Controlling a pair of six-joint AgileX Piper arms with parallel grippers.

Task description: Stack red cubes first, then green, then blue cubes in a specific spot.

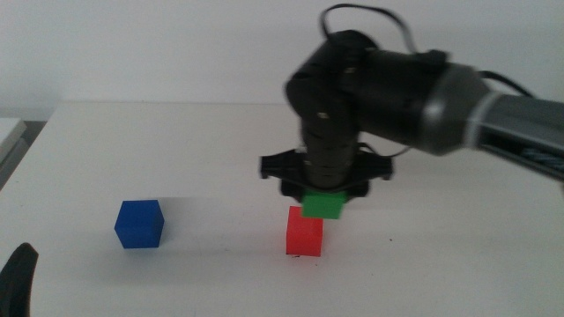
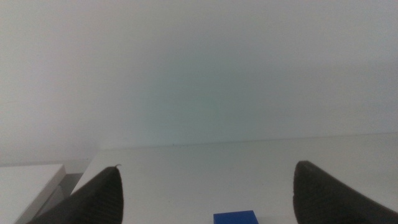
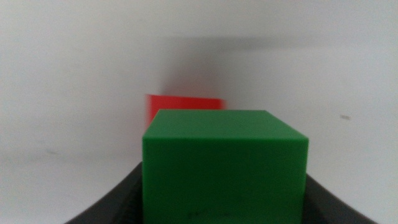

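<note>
My right gripper is going to let go of the green cube squarely on top of the red cube [image 1: 305, 212] [image 3: 186, 103].
The red cube [image 1: 305, 232] sits on the white table near the middle; small dark marks show at its base. My right gripper [image 1: 322, 195] comes in from the right and is shut on the green cube [image 1: 322, 206], held just above the red cube and slightly to its right. In the right wrist view the green cube [image 3: 224, 165] fills the jaws, with the red cube [image 3: 181, 106] behind it. The blue cube [image 1: 139, 224] stands on the table at the left; its top edge shows in the left wrist view [image 2: 236, 218]. My left gripper [image 2: 205, 193] is open, waiting at the bottom left corner [image 1: 18, 277].
A white tray or board edge [image 1: 9, 132] lies at the far left of the table. The right arm's thick dark body [image 1: 397, 88] reaches over the table's back right. White tabletop [image 1: 423, 255] lies in front of the cubes.
</note>
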